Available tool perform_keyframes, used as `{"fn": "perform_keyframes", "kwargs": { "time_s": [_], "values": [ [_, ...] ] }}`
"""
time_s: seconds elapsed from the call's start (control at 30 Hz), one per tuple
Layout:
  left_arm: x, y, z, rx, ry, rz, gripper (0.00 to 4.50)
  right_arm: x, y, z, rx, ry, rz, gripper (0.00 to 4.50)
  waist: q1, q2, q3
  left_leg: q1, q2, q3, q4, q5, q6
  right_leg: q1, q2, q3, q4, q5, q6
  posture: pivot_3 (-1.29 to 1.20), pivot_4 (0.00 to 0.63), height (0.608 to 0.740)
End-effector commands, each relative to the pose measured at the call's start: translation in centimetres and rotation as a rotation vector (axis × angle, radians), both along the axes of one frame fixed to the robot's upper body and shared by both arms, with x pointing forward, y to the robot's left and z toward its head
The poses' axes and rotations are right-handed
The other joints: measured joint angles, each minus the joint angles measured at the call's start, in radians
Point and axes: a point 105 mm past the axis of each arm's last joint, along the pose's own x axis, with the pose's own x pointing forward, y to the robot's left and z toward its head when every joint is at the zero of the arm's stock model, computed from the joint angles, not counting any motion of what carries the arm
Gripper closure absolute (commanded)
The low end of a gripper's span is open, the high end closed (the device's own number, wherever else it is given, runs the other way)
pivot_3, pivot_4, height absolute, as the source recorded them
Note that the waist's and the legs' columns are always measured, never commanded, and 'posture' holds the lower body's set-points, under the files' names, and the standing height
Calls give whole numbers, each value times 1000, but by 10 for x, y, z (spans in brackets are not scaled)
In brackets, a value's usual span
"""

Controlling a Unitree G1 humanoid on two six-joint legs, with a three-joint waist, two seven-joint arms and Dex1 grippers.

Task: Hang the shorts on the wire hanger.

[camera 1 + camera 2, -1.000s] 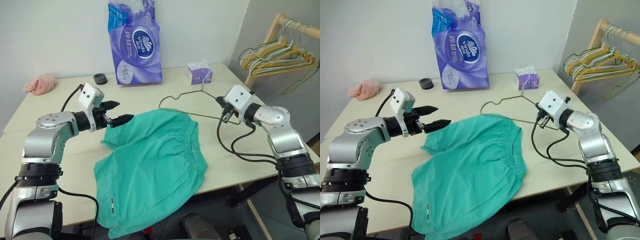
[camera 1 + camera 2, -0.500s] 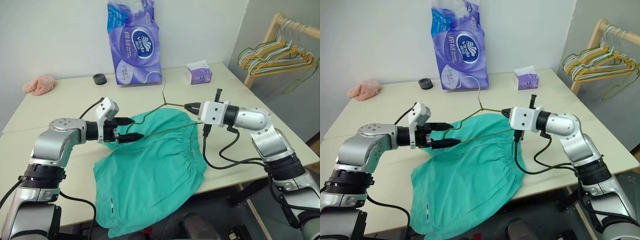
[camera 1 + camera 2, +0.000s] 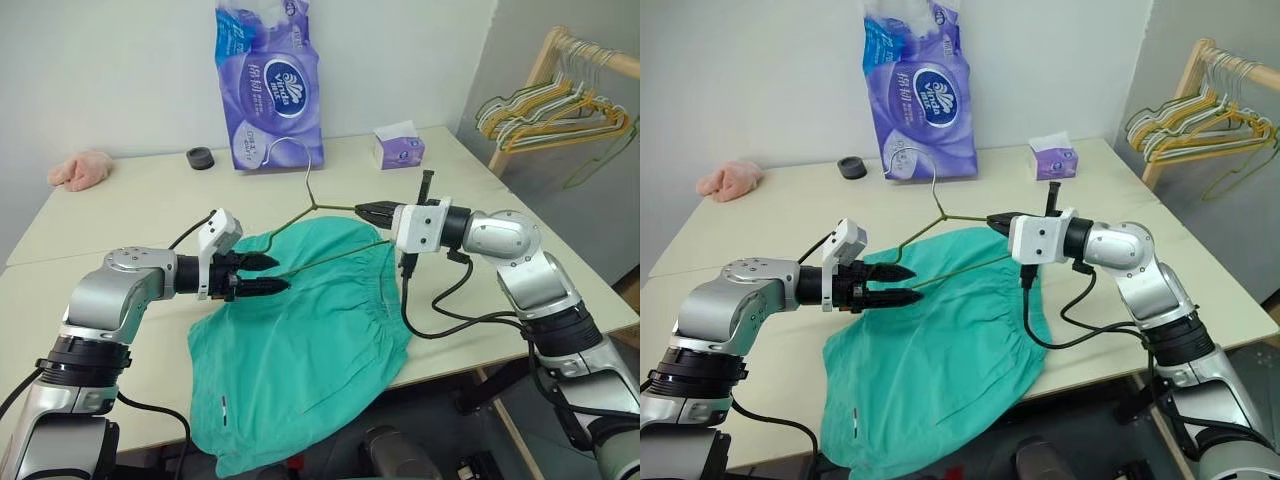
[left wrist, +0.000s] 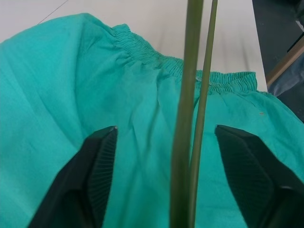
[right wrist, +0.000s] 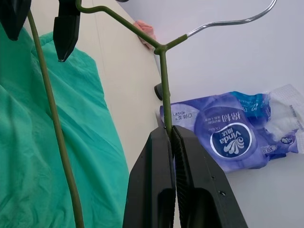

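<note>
My right gripper is holding the wire hanger beside its neck. My left gripper needs to steady one end of the hanger while my right gripper takes the hanger's end [image 3: 386, 242] by the waistband.
The teal-green shorts [image 3: 300, 340] lie flat on the table [image 3: 120, 215], with one leg hanging over the front edge. My right gripper [image 3: 368, 211] is shut on the shoulder of the wire hanger [image 3: 310, 205], just beside its neck, and holds it tilted above the shorts with the hook toward the back wall. My left gripper [image 3: 268, 274] is at the hanger's lower left end. Its jaws stand apart with both olive wires [image 4: 190, 71] running between them over the fabric [image 4: 71, 80]. The right wrist view shows its fingers [image 5: 156, 161] pinching the wire [image 5: 164, 71].
A purple tissue pack [image 3: 268, 85] stands at the back wall, with a black roll [image 3: 200, 157] beside it and a small tissue box [image 3: 399, 146] to its right. A pink cloth lump [image 3: 80, 168] lies at the far left. A wooden rack with several hangers [image 3: 555, 105] stands off the table's right side.
My right gripper has lifted the hanger off the table and carried it left over the shorts. My left gripper has dropped toward the shorts, and its jaws have narrowed around the hanger's left end.
</note>
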Motion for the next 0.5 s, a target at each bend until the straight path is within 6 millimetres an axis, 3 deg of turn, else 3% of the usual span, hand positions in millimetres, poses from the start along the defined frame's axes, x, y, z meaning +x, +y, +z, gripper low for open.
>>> {"fn": "perform_keyframes", "kwargs": {
  "time_s": [0.03,0.23,0.33,0.5],
  "values": [
    [-3,-2,10,-7,-42,-27,2259,-6,4,18,43,-53,32,4500,0,0,0,0,0,0,0,0,0,0,0,0,0,0,0,-281,46,740],
    [-6,-4,7,-6,-43,-37,4068,-13,7,11,16,-21,68,4500,1,0,0,0,0,0,0,0,0,0,0,0,0,0,0,-281,45,740],
    [-7,-4,7,-4,-46,-38,4446,-15,8,8,-1,-16,80,4500,1,0,0,0,0,0,0,0,0,0,0,0,0,0,0,-282,44,740],
    [-10,-1,1,41,-53,-35,4500,-26,-4,-4,-61,111,98,3094,1,0,0,0,0,-1,0,0,0,0,0,0,0,0,0,-276,42,740]
  ]
}}
